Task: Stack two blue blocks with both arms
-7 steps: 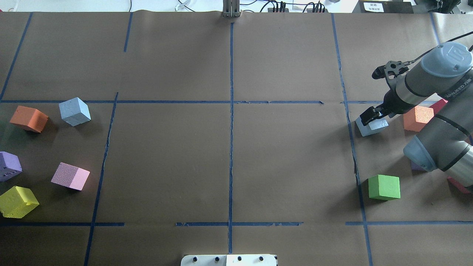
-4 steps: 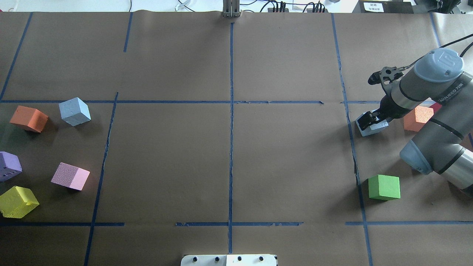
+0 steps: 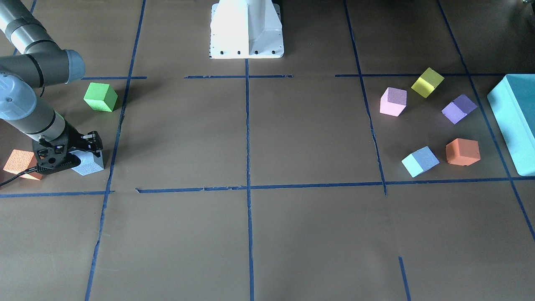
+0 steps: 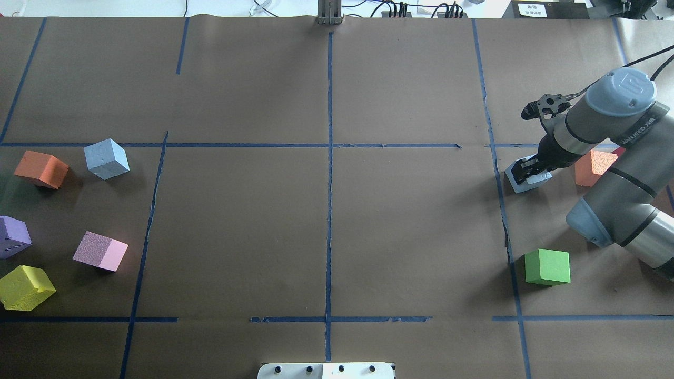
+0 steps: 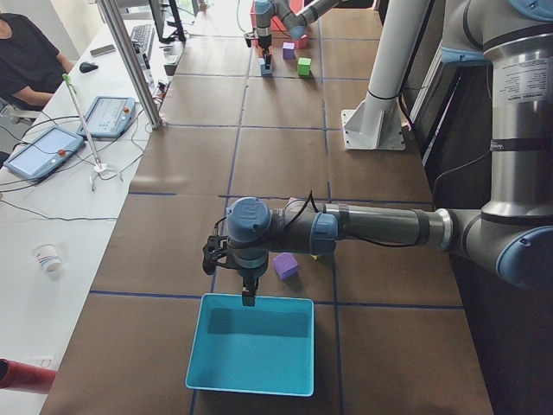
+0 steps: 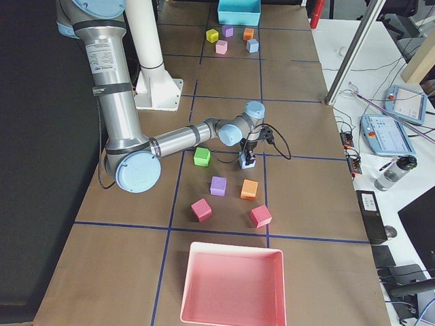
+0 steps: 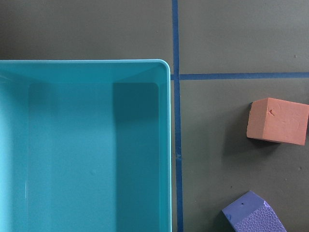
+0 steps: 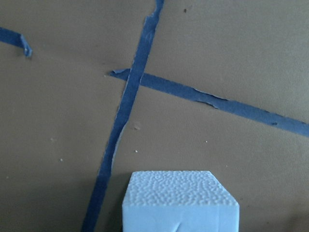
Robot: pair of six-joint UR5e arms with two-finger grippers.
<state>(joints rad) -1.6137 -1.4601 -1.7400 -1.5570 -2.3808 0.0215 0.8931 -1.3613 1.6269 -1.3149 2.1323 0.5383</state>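
Observation:
Next, my right gripper releases the pale blue block on the long blue tape line down the table's middle (image 3: 253, 138), in the space between the cross tapes.
One pale blue block (image 4: 519, 182) lies at the table's right, beside a blue tape line. My right gripper (image 4: 530, 169) is down over it with a finger on either side; the jaws are closed on it and the block rests on the table. It also shows in the front view (image 3: 90, 165) under the gripper (image 3: 81, 155), and fills the bottom of the right wrist view (image 8: 179, 203). The other blue block (image 4: 107, 158) sits far left, free. My left gripper (image 5: 248, 296) hangs over the teal box (image 5: 193, 346); I cannot tell whether it is open or shut.
An orange cube (image 4: 594, 168) and a green cube (image 4: 547, 267) lie near the right arm. Orange (image 4: 41, 169), purple (image 4: 13, 236), pink (image 4: 100, 251) and yellow (image 4: 25, 287) cubes surround the left blue block. A pink tray (image 6: 231, 252) stands at the right end.
The right gripper has come down from just above the blue block to around it, and the arm's elbow has shifted slightly left. The blocks have not moved.

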